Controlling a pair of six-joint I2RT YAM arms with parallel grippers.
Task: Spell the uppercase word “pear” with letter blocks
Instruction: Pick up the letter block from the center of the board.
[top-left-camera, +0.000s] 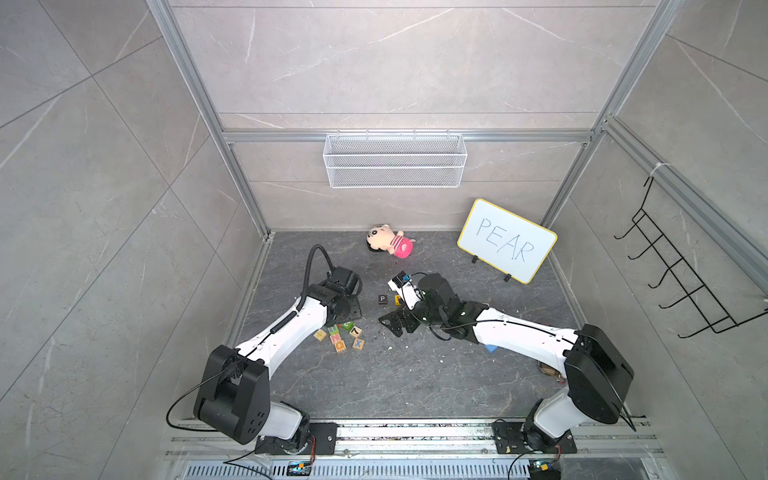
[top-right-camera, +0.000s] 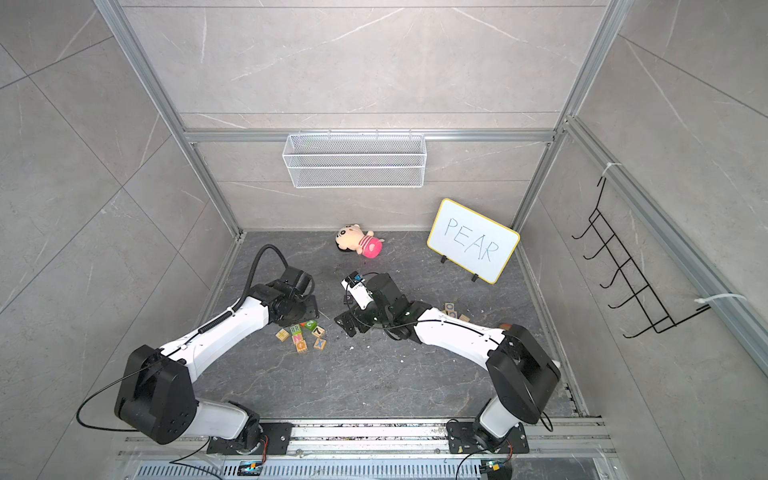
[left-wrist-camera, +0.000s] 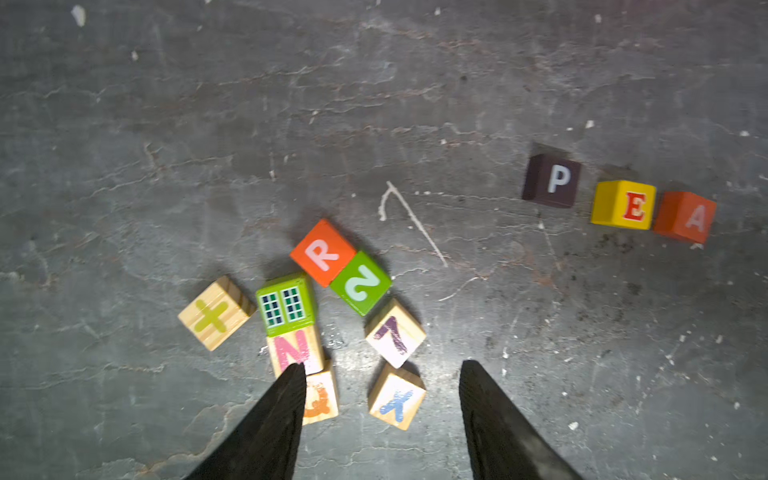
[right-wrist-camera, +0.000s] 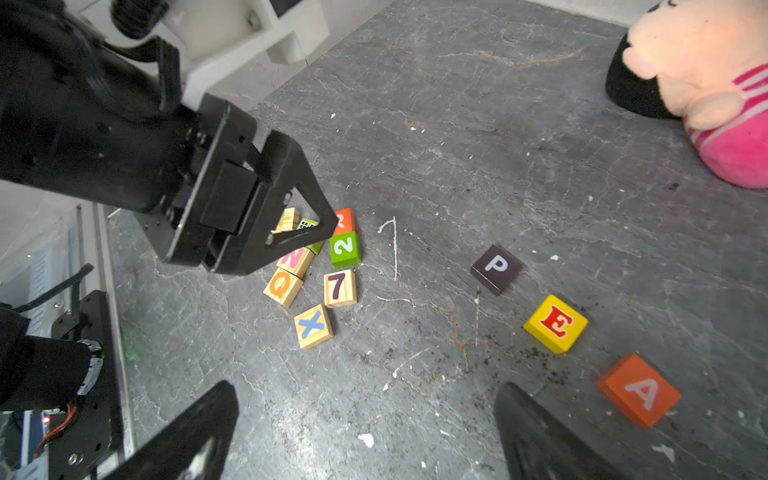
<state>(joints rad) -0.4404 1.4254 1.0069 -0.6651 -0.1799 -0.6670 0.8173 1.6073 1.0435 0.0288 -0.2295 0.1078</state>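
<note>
My left gripper needs to grip the red-orange R block on two opposite sides (top-left-camera: 340, 320) (left-wrist-camera: 323, 252), the ones that are clear of the green 2 block.
Three letter blocks lie in a row on the dark floor: black P (left-wrist-camera: 552, 181), yellow E (left-wrist-camera: 623, 204) and orange A (left-wrist-camera: 685, 217). They also show in the right wrist view as P (right-wrist-camera: 496, 268), E (right-wrist-camera: 556, 323) and A (right-wrist-camera: 639, 390). The red-orange R (left-wrist-camera: 323, 252) lies apart, in a cluster touching a green 2 block. My left gripper (left-wrist-camera: 383, 364) hovers open over that cluster, gripping nothing; it half hides the R (right-wrist-camera: 344, 220). My right gripper (right-wrist-camera: 365, 385) is open and empty, beside the A. In a top view only the P (top-left-camera: 382, 299) shows plainly.
Around the R lie the green 2 block (left-wrist-camera: 360, 282), a green window block (left-wrist-camera: 286, 303) and several plain-wood cubes, such as 7 (left-wrist-camera: 395, 332) and X (left-wrist-camera: 397, 397). A plush doll (top-left-camera: 390, 245), a whiteboard reading PEAR (top-left-camera: 507, 241) and a wall basket (top-left-camera: 395, 160) stand at the back.
</note>
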